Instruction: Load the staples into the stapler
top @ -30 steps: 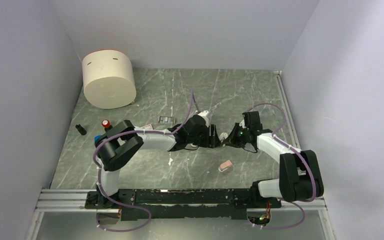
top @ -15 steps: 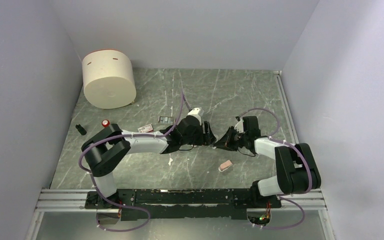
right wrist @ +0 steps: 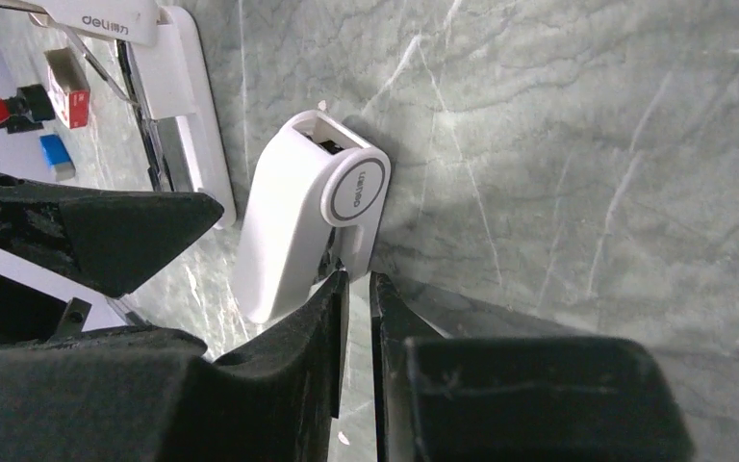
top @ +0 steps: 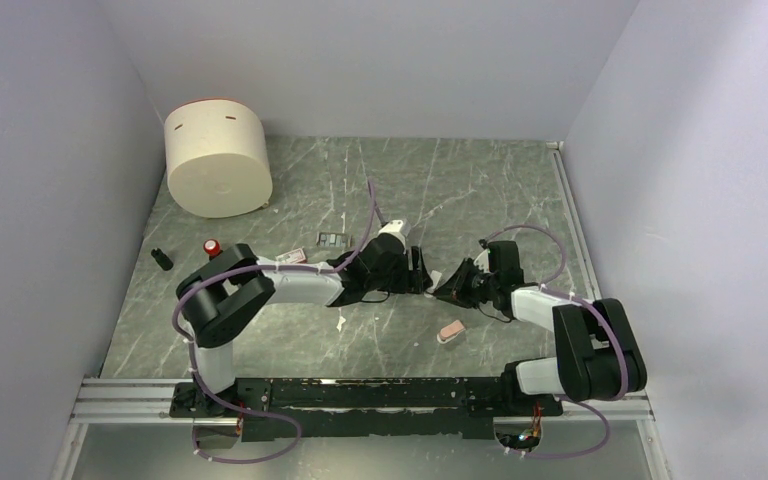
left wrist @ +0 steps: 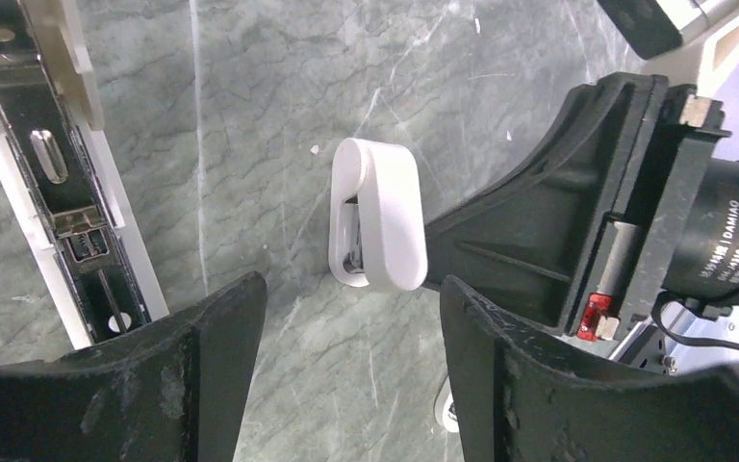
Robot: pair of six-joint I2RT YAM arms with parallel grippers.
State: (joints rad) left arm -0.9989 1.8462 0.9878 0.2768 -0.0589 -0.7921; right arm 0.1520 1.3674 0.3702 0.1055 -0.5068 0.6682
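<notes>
My right gripper is pinching the thin arm of the white piece, so that gripper should take the thick arm point(right wrist: 277, 231) and leave the thin arm to my left gripper.
The stapler point(left wrist: 53, 183) lies opened on the table, its metal track showing; it is at the upper left of the left wrist view and of the right wrist view point(right wrist: 178, 125). The dark grey staples block point(top: 332, 239) and the red-and-white box point(top: 290, 258) lie behind the left arm. The box also shows in the right wrist view point(right wrist: 67, 89). My left gripper point(left wrist: 351, 356) is open and empty, low over the table. My right gripper point(right wrist: 354, 289) is nearly shut, pinching the lower edge of a short white stubby piece point(right wrist: 313, 217) in front of the left gripper.
A pink stubby piece point(top: 450, 331) lies in front of the grippers. A large white cylinder point(top: 218, 160) stands at the back left. A red-capped item point(top: 212, 246) and a small black item point(top: 163, 258) lie at the left. Walls close in both sides.
My left gripper has drawn back a little to the left. My right gripper has moved left and lower with the white stubby piece, closer to the left gripper.
</notes>
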